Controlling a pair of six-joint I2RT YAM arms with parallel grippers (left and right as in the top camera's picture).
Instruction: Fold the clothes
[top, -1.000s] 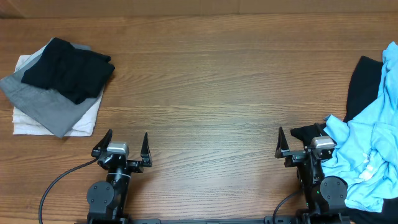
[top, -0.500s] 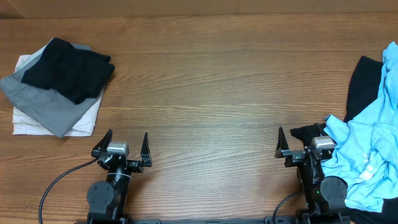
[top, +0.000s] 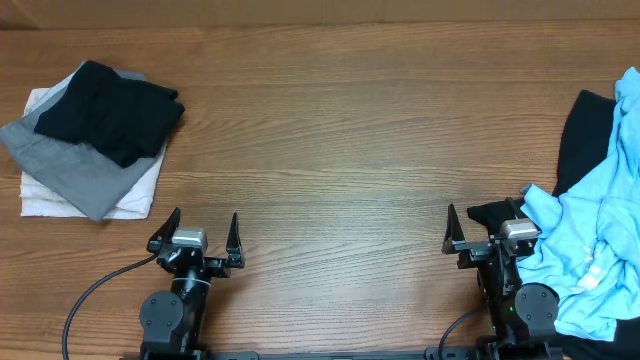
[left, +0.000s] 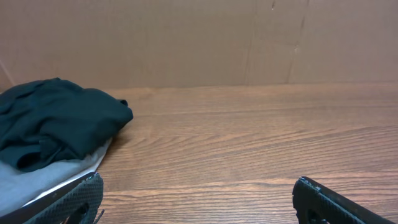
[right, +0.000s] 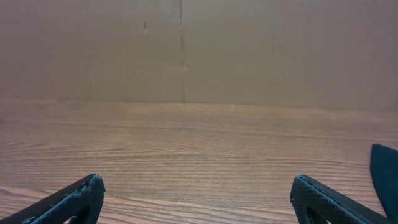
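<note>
Next, I should grab the light blue garment's edge (top: 535, 200) facing the table's middle, where it lies over the black clothing, with my right gripper.
A stack of folded clothes lies at the far left: a black garment (top: 112, 110) on a grey one (top: 70, 170) on a white one (top: 40, 200). It also shows in the left wrist view (left: 56, 124). A crumpled light blue garment (top: 595, 240) lies over black clothing (top: 585, 135) at the right edge. My left gripper (top: 200, 233) is open and empty near the front edge. My right gripper (top: 485, 228) is open and empty, its right finger beside the blue garment. A black corner of cloth (right: 385, 171) shows in the right wrist view.
The wooden table (top: 340, 130) spans the view, with a cardboard wall (right: 186, 50) behind it. A black cable (top: 90, 300) runs from the left arm base.
</note>
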